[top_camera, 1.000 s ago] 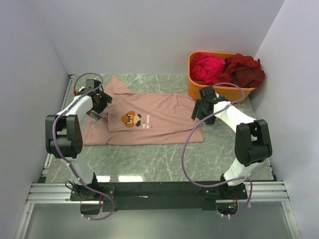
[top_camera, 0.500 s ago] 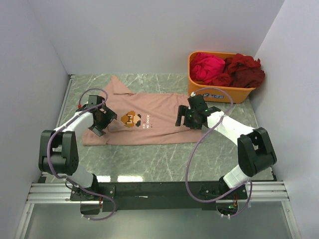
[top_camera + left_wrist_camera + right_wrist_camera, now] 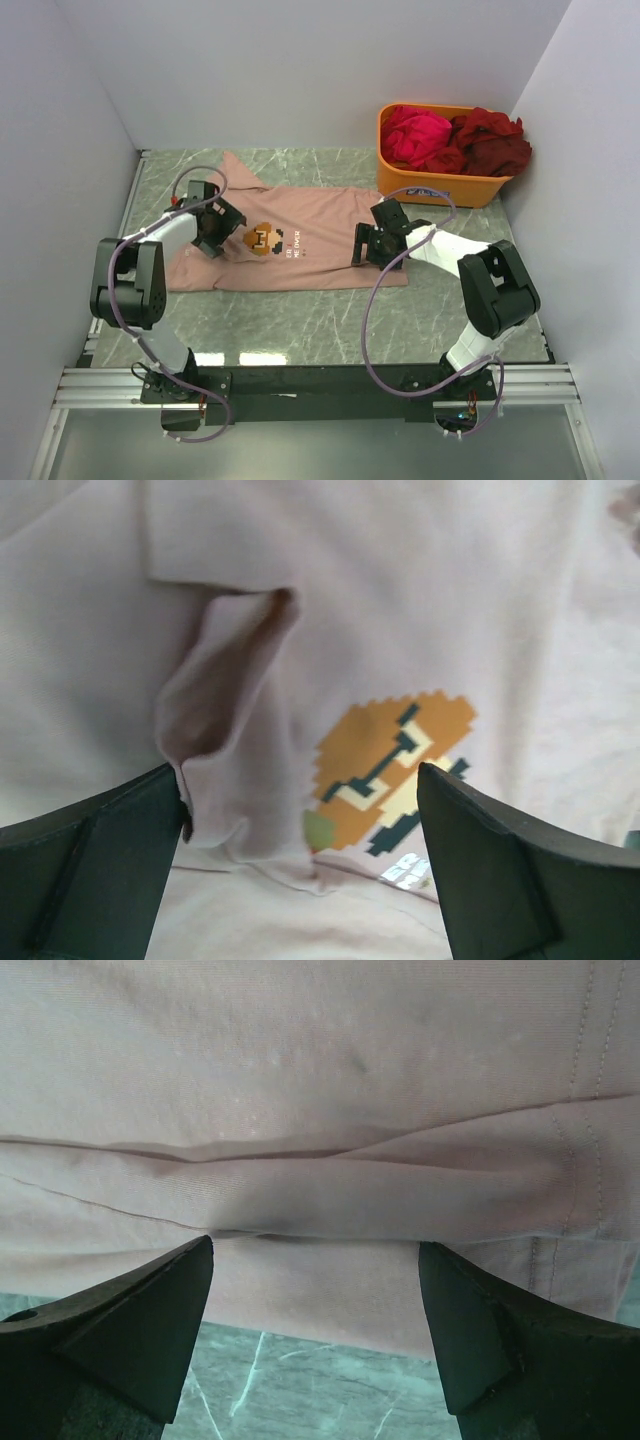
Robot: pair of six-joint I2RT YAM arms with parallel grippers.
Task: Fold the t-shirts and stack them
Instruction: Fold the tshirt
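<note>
The robot's left gripper should next move to the salmon-pink t-shirt's sleeve tip (image 3: 228, 157), the one that points toward the back wall, and close there.
The salmon-pink t-shirt (image 3: 300, 240) lies partly folded across the green marble table, its pixel figure (image 3: 262, 238) and white lettering facing up. My left gripper (image 3: 222, 228) is open and low over the shirt's left part, beside the figure; in the left wrist view its jaws straddle a raised fold (image 3: 225, 730) next to the pixel figure (image 3: 395, 765). My right gripper (image 3: 368, 245) is open over the shirt's right hem; the right wrist view shows the hem edge (image 3: 330, 1290) between the jaws. A magenta shirt (image 3: 415, 135) and a dark red shirt (image 3: 492, 140) lie in the tub.
The orange plastic tub (image 3: 440, 186) stands at the back right against the wall. White walls close in the table on three sides. Bare marble (image 3: 300, 325) runs along the front of the shirt. A metal rail (image 3: 300, 385) carries the arm bases.
My left gripper has moved right, from the shirt's left sleeve to beside the pixel figure. My right gripper has moved left from near the tub onto the shirt's right hem.
</note>
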